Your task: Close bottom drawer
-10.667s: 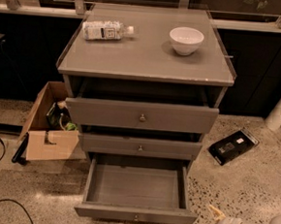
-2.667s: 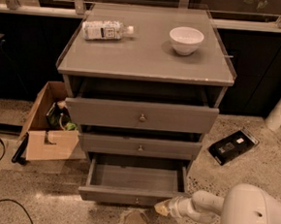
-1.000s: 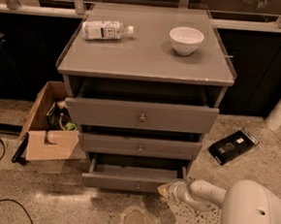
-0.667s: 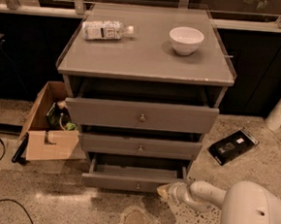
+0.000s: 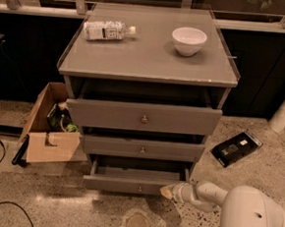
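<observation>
I will let go of the bottom drawer with its front panel shut just beneath the middle drawer (image 5: 139, 176).
The bottom drawer (image 5: 132, 184) is the lowest of three grey drawers in the cabinet. It stands out only a little, with a thin strip of its grey inside showing and a small round knob (image 5: 139, 188) on its low front. My gripper (image 5: 166, 191) is at the end of the white arm coming in from the lower right. Its tip rests against the right end of the bottom drawer's front panel. The middle drawer (image 5: 142, 148) and top drawer (image 5: 143, 116) sit above it.
A plastic bottle (image 5: 107, 30) lies on the cabinet top beside a white bowl (image 5: 188, 40). An open cardboard box (image 5: 50, 128) stands on the floor at the left, a black flat object (image 5: 236, 148) at the right, and a round mark (image 5: 136, 224) on the floor in front.
The bottom drawer has gone in from wide open to partly open. My gripper has moved in with it, staying against its right front end.
</observation>
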You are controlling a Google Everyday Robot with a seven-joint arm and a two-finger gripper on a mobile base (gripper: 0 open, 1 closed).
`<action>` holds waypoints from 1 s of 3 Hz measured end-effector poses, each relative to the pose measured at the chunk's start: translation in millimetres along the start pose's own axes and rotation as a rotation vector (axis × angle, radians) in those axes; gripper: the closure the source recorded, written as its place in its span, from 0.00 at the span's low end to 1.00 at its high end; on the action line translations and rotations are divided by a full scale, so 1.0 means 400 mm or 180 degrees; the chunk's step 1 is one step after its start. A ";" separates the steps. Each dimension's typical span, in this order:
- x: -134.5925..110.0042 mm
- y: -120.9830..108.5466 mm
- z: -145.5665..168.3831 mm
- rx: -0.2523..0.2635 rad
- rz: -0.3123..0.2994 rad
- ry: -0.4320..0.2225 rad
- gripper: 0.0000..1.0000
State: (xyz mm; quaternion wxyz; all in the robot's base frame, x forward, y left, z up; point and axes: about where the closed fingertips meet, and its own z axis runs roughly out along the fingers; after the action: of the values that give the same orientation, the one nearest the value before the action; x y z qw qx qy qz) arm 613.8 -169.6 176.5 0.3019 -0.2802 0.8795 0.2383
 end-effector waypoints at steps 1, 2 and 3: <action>-0.039 -0.025 0.003 0.0055 -0.0073 -0.0035 1.00; -0.088 -0.053 0.006 0.0169 -0.0144 -0.0073 1.00; -0.127 -0.074 0.014 0.0243 -0.0188 -0.0092 1.00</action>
State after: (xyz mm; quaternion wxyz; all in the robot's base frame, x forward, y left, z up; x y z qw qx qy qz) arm 668.3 -170.1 198.8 0.3319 -0.2908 0.8749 0.1997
